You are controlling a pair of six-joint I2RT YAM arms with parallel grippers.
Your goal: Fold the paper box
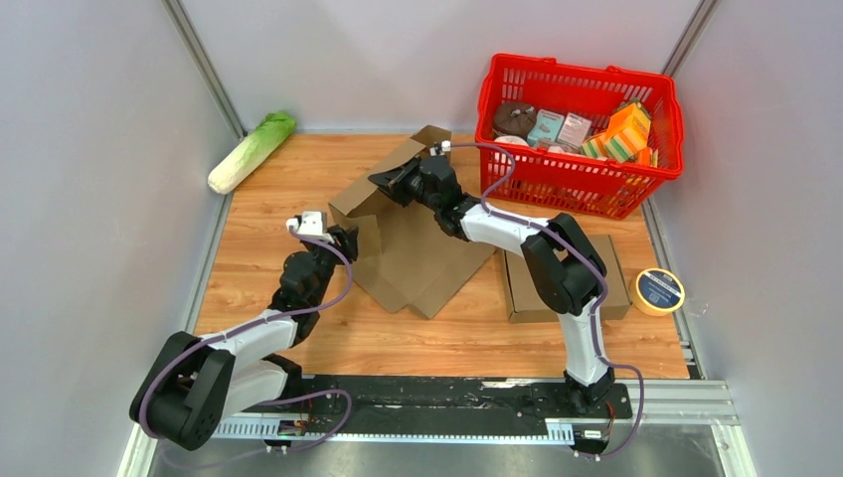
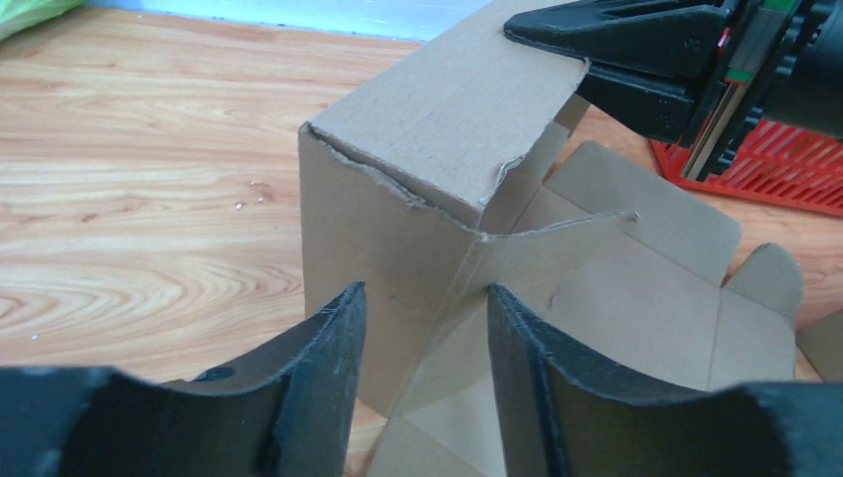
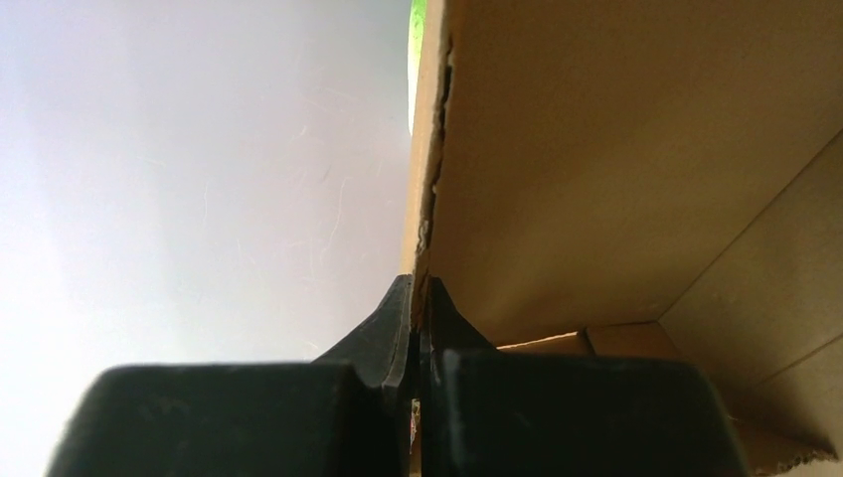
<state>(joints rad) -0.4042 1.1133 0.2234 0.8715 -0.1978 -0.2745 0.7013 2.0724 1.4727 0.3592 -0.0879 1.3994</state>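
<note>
The paper box is crooked, with a gap between its top panel and side, so next my left gripper pinches that panel's end point(image 2: 443, 195) and turns the box straight.
The paper box point(image 1: 418, 253) is brown cardboard, half raised in the middle of the table, with flaps spread flat toward the front. My right gripper point(image 1: 386, 181) is shut on the edge of its raised top panel point(image 3: 616, 149), the cardboard pinched between the black fingers point(image 3: 398, 318). My left gripper point(image 1: 344, 238) stands open at the box's left side. In the left wrist view the box's upright corner point(image 2: 398, 248) stands just beyond my left gripper point(image 2: 425, 298), between its spread fingers point(image 2: 333, 358). The right gripper point(image 2: 572, 60) shows there at the top right, on the panel's torn edge.
A red basket point(image 1: 656, 99) full of groceries stands at the back right. A napa cabbage point(image 1: 252, 151) lies by the left wall. A second cardboard box, closed point(image 1: 618, 288), lies under the right arm, with a tape roll point(image 1: 659, 291) beside it.
</note>
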